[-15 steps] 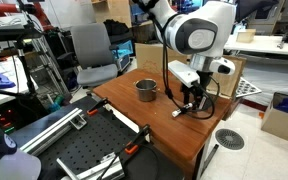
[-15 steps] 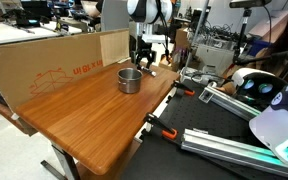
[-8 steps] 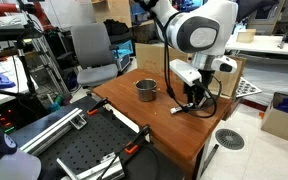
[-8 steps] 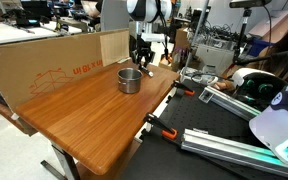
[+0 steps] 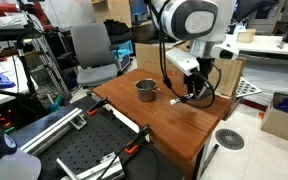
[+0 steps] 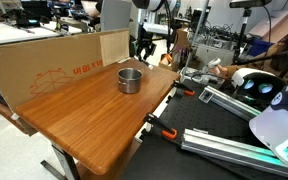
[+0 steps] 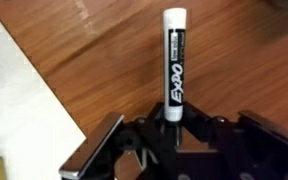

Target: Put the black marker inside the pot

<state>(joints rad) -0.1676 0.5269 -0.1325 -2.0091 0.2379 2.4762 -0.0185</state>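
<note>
The robot's gripper will let go of the black marker inside the small steel pot (image 5: 146, 86), where the marker leans against the pot's rim.
The black marker (image 7: 174, 60), with "EXPO" lettering and a whitish far end, sticks straight out from between my gripper's jaws (image 7: 171, 118), which are shut on its near end. It hangs above the wooden table (image 7: 234, 50). In both exterior views the gripper (image 5: 188, 92) (image 6: 144, 52) is lifted off the table, to one side of the small shiny steel pot (image 5: 146, 89) (image 6: 130, 79). The pot stands upright on the table with its dark inside showing. The pot's edge is in the top right corner of the wrist view.
A long cardboard box (image 6: 44, 65) stands along the table's far side, close behind the pot. The table edge (image 6: 159, 105) runs near the gripper. A black perforated bench (image 5: 84, 150) and an office chair (image 5: 92, 50) stand beside the table.
The gripper has risen from the table surface with the marker in it. The pot has not moved.
</note>
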